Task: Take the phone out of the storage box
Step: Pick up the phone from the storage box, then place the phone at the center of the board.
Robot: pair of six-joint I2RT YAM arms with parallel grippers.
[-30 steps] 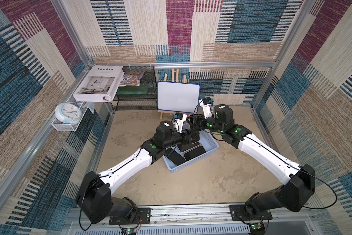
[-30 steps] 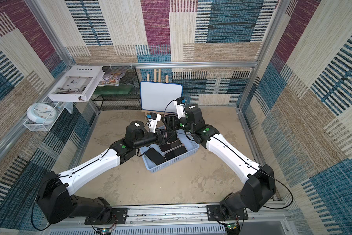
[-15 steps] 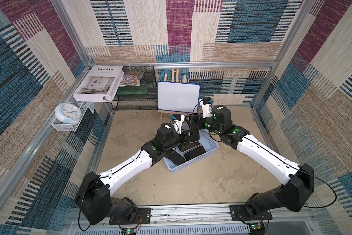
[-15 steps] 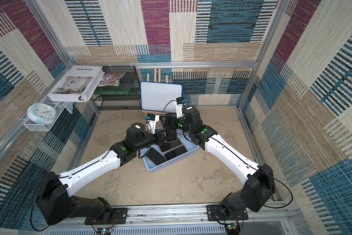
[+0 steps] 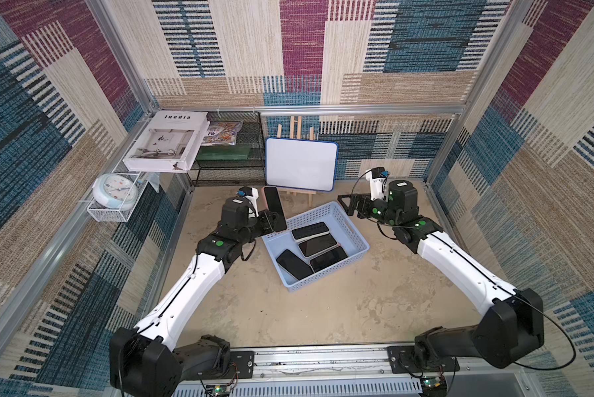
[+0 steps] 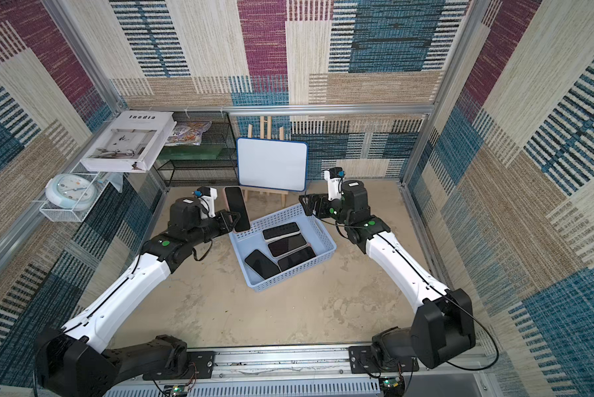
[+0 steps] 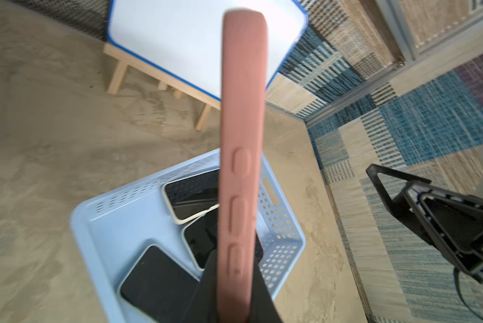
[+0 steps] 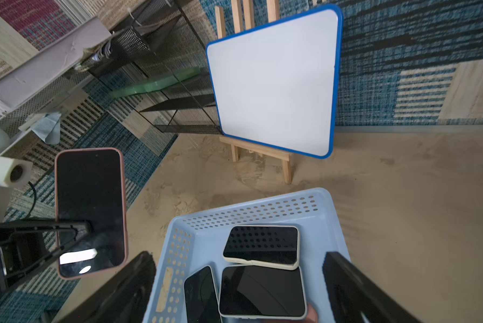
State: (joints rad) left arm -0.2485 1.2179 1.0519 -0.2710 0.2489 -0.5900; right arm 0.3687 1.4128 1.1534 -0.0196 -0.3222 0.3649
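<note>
My left gripper will release the phone on the sandy floor point(image 5: 236, 245) next to the short side of the storage box that is nearest the clock.
The storage box point(image 5: 354, 234) point(image 6: 324, 237) is a pale blue perforated basket on the sandy floor, with several dark-screened phones point(image 5: 318, 244) point(image 8: 262, 290) lying flat in it. My left gripper point(image 5: 271, 220) point(image 6: 232, 220) point(image 7: 234, 293) is shut on the lower end of a phone in a pink case point(image 5: 274, 207) point(image 6: 236, 208) point(image 7: 241, 134) point(image 8: 91, 207). That phone stands upright in the air just outside the box's far-left corner. My right gripper point(image 5: 349, 204) point(image 6: 309, 206) point(image 8: 239, 257) hangs open and holds nothing above the box's far-right corner.
A blue-framed whiteboard point(image 5: 300, 168) on a wooden easel stands just behind the box. A black mesh rack point(image 5: 227, 161) with a big white book point(image 5: 166, 141) is at the back left. A clock point(image 5: 115, 187) sits in a white wire basket on the left wall.
Both grippers were together over the box's far end. The left one shut on the pink-cased phone and carried it to the left. The right one opened and drew back to the right.
</note>
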